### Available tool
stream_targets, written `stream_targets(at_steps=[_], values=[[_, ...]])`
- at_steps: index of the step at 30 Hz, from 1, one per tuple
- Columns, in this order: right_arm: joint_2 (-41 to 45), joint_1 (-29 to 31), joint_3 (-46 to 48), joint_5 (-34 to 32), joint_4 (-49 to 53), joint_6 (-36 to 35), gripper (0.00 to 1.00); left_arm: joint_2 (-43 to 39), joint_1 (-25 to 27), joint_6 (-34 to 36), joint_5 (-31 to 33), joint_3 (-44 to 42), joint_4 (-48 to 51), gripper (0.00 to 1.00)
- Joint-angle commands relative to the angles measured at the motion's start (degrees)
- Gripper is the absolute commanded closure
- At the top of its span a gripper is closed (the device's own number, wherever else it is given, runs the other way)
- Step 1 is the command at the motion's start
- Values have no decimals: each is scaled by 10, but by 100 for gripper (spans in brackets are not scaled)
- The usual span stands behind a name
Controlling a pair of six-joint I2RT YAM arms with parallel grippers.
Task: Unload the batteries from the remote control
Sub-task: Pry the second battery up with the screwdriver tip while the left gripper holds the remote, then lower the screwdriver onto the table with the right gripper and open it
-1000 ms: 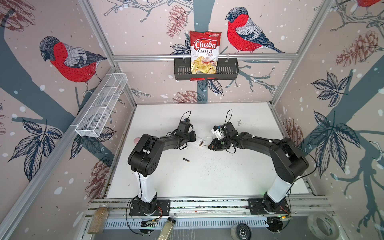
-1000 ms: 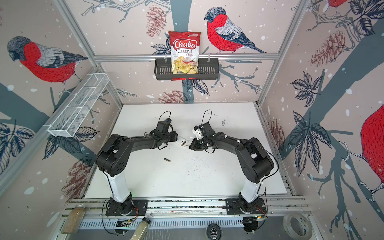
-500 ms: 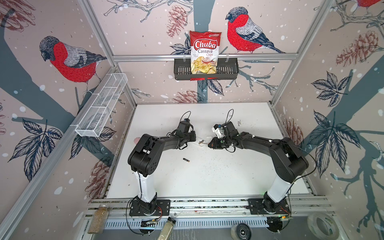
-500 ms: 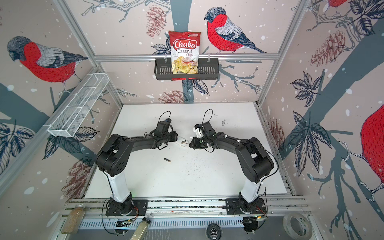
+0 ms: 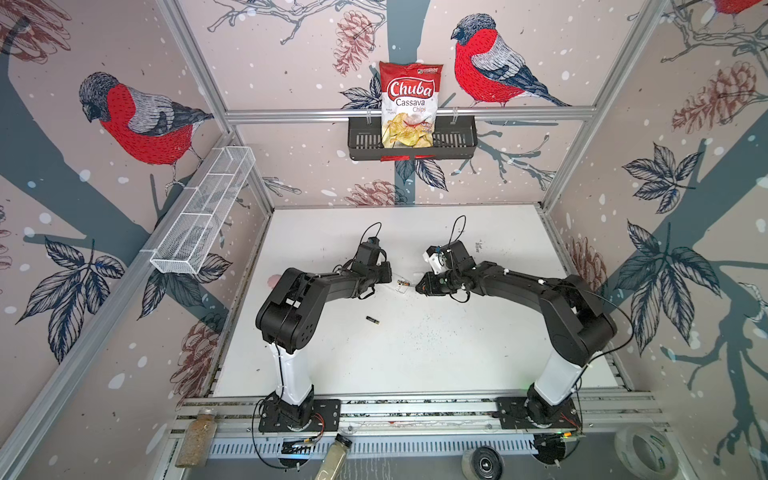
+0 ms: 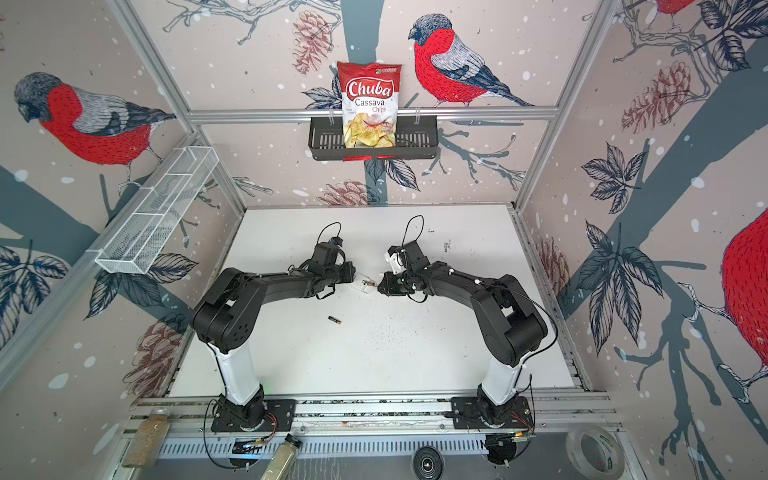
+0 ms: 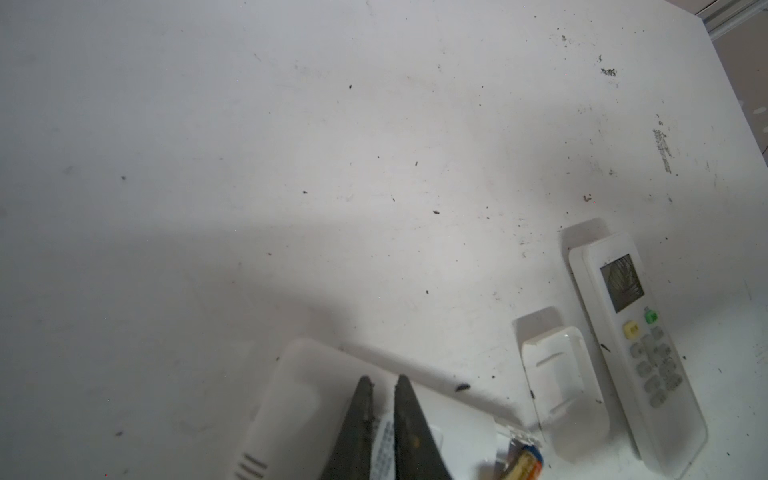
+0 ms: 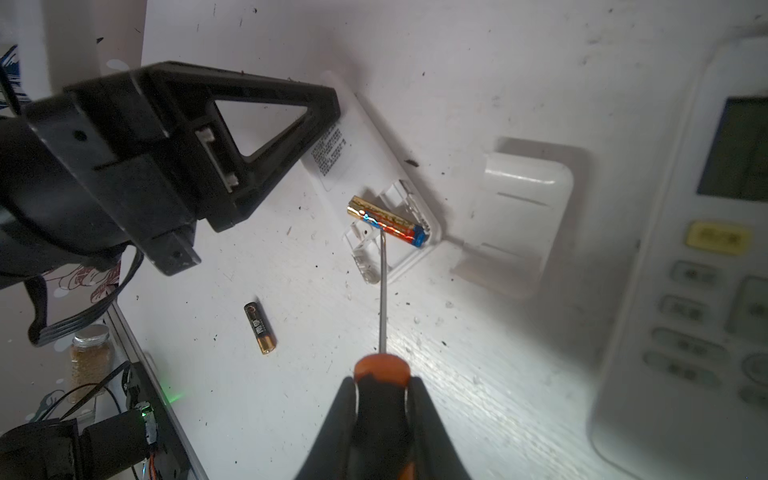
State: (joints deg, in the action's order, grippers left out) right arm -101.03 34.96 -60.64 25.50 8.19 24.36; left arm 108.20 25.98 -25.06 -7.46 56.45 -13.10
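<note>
The orange-and-black screwdriver will go from my right gripper down on the table (image 5: 460, 289), where I will set it beyond the face-up remote as seen from the battery cover.
A white remote control (image 8: 332, 149) lies face down with its battery compartment open. One gold, red and blue battery (image 8: 386, 222) sits tilted in it, also seen in both top views (image 5: 402, 283) (image 6: 367, 283). My right gripper (image 8: 381, 382) is shut on an orange-and-black screwdriver, whose thin shaft (image 8: 381, 286) reaches the battery. My left gripper (image 7: 383, 380) is shut, its tips resting on the remote's back (image 7: 291, 415). A black battery with a gold end (image 8: 259, 328) lies loose on the table (image 5: 372, 319).
The detached battery cover (image 8: 519, 220) and a second remote, face up (image 8: 685, 270), lie beside the open one. A chips bag (image 5: 409, 108) stands in a black basket on the back wall. A wire basket (image 5: 203, 216) hangs on the left wall.
Both arms stay almost where they were. The right gripper with the screwdriver has shifted only slightly at the compartment.
</note>
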Motion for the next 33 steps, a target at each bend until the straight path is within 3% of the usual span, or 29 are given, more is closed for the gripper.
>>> stream_targets(at_steps=[1, 21, 24, 28, 33], values=[[2, -4, -5, -15, -26, 2, 94, -1, 0, 3, 5, -6, 60, 86], [30, -25, 0, -15, -14, -7, 94, -4, -1, 6, 8, 4, 69, 85], [46, -39, 2, -25, -11, -7, 94, -14, -1, 8, 15, 26, 79, 69], [82, -70, 27, -58, -19, 1, 93, -31, 0, 6, 22, 37, 82, 40], [136, -118, 82, -122, -46, 15, 92, -43, 16, 6, 32, 41, 78, 29]])
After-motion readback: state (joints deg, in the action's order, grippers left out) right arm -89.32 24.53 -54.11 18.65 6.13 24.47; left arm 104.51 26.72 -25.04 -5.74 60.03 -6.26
